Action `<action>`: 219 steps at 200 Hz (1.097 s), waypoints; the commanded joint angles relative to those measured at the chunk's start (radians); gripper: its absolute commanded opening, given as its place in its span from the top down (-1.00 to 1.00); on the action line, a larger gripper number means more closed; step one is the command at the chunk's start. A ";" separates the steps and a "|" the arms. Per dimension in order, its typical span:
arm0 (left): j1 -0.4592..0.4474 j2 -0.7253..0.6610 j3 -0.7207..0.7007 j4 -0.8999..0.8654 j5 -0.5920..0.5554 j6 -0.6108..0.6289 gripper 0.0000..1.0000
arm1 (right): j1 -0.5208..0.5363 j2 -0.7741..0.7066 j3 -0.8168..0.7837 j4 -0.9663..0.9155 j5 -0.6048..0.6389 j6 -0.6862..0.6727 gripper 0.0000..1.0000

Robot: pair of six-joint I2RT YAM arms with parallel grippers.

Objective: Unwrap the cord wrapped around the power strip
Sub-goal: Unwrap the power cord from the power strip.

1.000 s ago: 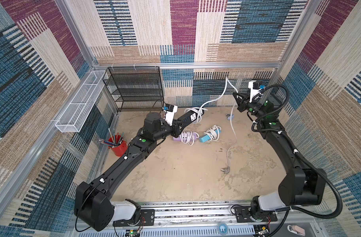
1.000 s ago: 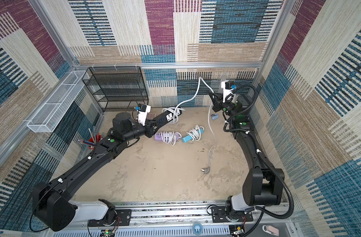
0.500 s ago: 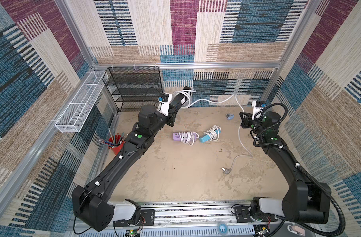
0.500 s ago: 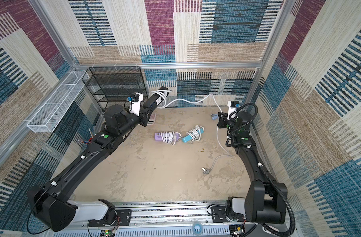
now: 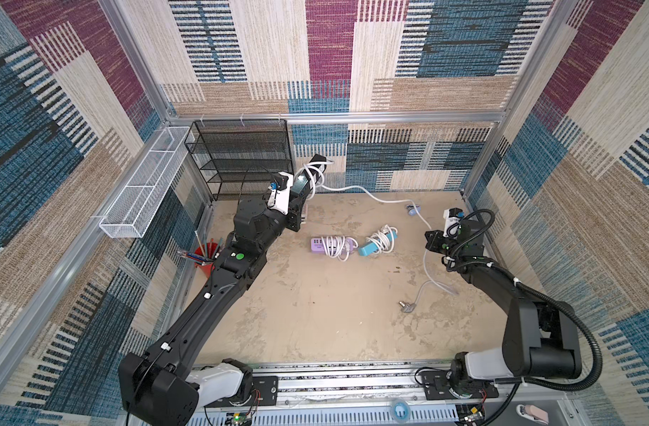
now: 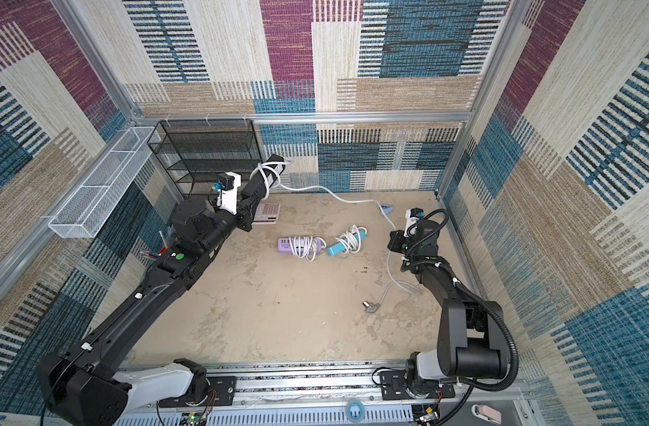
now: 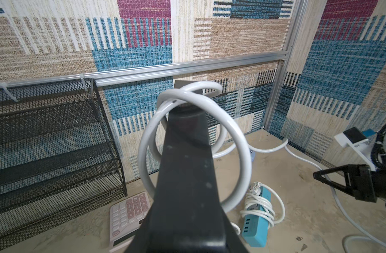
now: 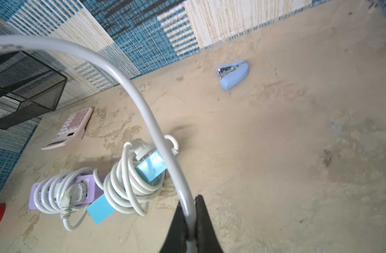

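Observation:
The robot's right gripper needs to release the white cord on the bare table (image 5: pixel 408 265), between the blue power strip and the grey plug. The cord now sags across the table's back.
My left gripper (image 5: pixel 297 194) is shut on one end of a black power strip (image 5: pixel 311 176), held up and tilted toward the back wall beside the mesh rack. In the left wrist view the strip (image 7: pixel 187 164) hides the jaws. A white cord (image 7: pixel 238 135) still circles it in a couple of loose loops. From there the cord (image 5: pixel 356 189) sags across the back of the table to my right gripper (image 5: pixel 431 239), which is shut on it (image 8: pixel 188 219). Below that grip the cord drops to the table and ends in a grey plug (image 5: pixel 407 307).
A purple strip (image 5: pixel 332 246) and a blue strip (image 5: pixel 378 241), both wound in white cords, lie mid-table. A blue stapler (image 5: pixel 412 209) sits under the sagging cord and a pink calculator (image 6: pixel 265 214) under the left gripper. Black mesh rack (image 5: pixel 241 158), white wire basket (image 5: pixel 146 184) and red pen cup (image 5: pixel 205 258) line the left.
My left gripper has lifted the black strip up and back toward the rack. My right gripper has dropped and drawn back to the right with the cord, stretching it out across the table.

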 commanded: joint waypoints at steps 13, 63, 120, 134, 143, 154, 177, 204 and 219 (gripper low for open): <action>0.006 -0.022 -0.013 0.114 -0.010 0.004 1.00 | -0.001 0.080 -0.022 0.031 0.012 0.046 1.00; 0.008 -0.032 -0.023 0.122 -0.012 0.007 1.00 | -0.001 0.175 -0.034 0.060 0.013 0.084 1.00; 0.011 -0.022 -0.019 0.119 0.010 -0.001 1.00 | -0.001 0.234 -0.032 0.050 0.037 0.079 1.00; 0.010 -0.018 -0.017 0.117 0.018 -0.004 1.00 | 0.000 0.233 -0.028 0.051 0.035 0.076 1.00; 0.010 -0.015 -0.014 0.116 0.028 -0.006 1.00 | -0.001 0.230 -0.021 0.043 0.035 0.073 1.00; 0.010 -0.010 -0.009 0.111 0.042 -0.007 1.00 | 0.000 0.225 -0.015 0.040 0.031 0.068 0.95; 0.011 0.003 0.005 0.099 0.090 -0.015 1.00 | -0.001 0.205 -0.006 0.032 0.020 0.058 0.43; 0.010 0.021 0.023 0.086 0.144 -0.026 1.00 | -0.001 0.170 0.005 0.018 0.011 0.048 -0.18; 0.010 0.028 0.030 0.080 0.163 -0.032 1.00 | -0.001 0.141 0.013 0.005 0.005 0.040 -0.40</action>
